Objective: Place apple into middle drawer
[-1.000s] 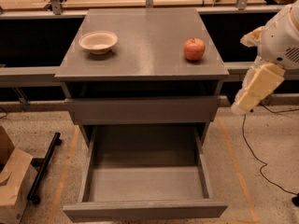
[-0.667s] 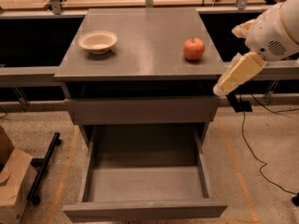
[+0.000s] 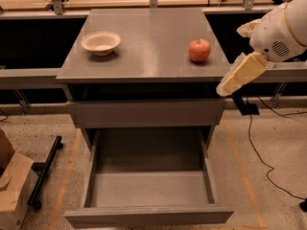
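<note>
The robot's gripper needs to next go to the red-orange apple on the grey cabinet top and close around the apple's middle (image 3: 198,51).
The red-orange apple (image 3: 199,50) sits on the right side of the grey cabinet top (image 3: 148,56). The middle drawer (image 3: 148,188) is pulled out wide below, and its flat grey floor is bare. My gripper (image 3: 229,84), cream-coloured, hangs from the white arm (image 3: 280,30) just off the cabinet's right edge. It is to the right of the apple, a little nearer the camera, and apart from it. It holds nothing that I can see.
A cream bowl (image 3: 100,42) stands on the left of the cabinet top. A closed plain grey drawer front (image 3: 146,113) lies above the open drawer. A cardboard box (image 3: 12,188) and a black bar (image 3: 45,169) are on the floor at left. Black cables (image 3: 259,152) run at right.
My gripper has swung left and slightly up, from beside the cabinet to its top right edge, closer to the apple. The apple, bowl and drawer have not moved.
</note>
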Robot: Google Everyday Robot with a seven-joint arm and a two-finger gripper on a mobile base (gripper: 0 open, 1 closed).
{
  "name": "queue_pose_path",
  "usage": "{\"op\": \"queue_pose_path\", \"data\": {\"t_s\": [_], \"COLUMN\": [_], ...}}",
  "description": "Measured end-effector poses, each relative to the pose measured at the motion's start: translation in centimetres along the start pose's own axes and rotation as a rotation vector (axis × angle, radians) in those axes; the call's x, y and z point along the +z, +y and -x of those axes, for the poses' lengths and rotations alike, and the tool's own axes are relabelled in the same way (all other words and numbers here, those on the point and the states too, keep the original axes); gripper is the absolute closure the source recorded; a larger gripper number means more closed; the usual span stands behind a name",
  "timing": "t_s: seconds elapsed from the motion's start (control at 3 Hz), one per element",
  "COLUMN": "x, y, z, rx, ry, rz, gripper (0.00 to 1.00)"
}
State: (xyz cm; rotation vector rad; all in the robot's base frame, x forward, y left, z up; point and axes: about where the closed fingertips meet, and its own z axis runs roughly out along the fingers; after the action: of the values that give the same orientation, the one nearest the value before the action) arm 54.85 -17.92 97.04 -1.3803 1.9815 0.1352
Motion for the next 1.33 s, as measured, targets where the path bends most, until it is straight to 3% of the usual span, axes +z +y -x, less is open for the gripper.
{"op": "queue_pose_path", "data": {"t_s": [0.33, 1.0, 1.33], "x": [1.4, 10.9, 11.1], "y": [-1.4, -10.0, -9.8], "z": [0.5, 1.7, 1.5], "rx": [0.053, 0.211, 0.216], "ry": [-0.042, -0.135, -0.126], "rz": [-0.044, -0.174, -0.169], "gripper": [0.00, 0.00, 0.00]}}
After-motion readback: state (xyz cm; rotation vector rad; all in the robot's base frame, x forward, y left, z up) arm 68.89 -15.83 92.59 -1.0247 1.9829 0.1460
